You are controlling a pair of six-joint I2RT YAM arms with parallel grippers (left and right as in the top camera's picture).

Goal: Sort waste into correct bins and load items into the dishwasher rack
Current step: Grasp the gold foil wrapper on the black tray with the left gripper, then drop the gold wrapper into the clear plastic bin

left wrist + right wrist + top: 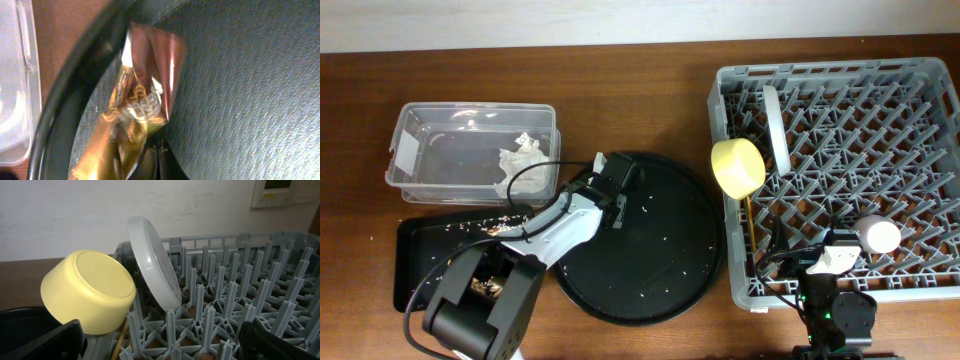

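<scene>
The foil wrapper lies beside my left gripper's shut fingers; next I open, close around the wrapper's gold end [109, 147], then lift it to the clear tub.
My left gripper [607, 183] is low over the left rim of the large round black tray [670, 280]. In the left wrist view its jaws [154, 161] are shut on a gold-brown foil wrapper [145, 95]. The crumpled white napkin [524, 160] lies in the clear tub [415, 125]. The shallow black tray [415, 260] holds crumbs [470, 228]. In the grey rack [920, 90] are the upright plate [776, 128], which also shows in the right wrist view [152, 260], the yellow bowl [738, 167], also in the right wrist view [90, 292], the chopsticks [748, 215] and the pink cup [880, 236]. My right gripper [160, 340] is open and empty over the rack's front edge [835, 252]. The blue cup is out of view.
Small pale specks are scattered on the round tray. The left arm's body lies across the shallow black tray's right half, hiding part of it. The rack's right and far rows of pegs stand bare. Brown tabletop lies between the tub and the rack.
</scene>
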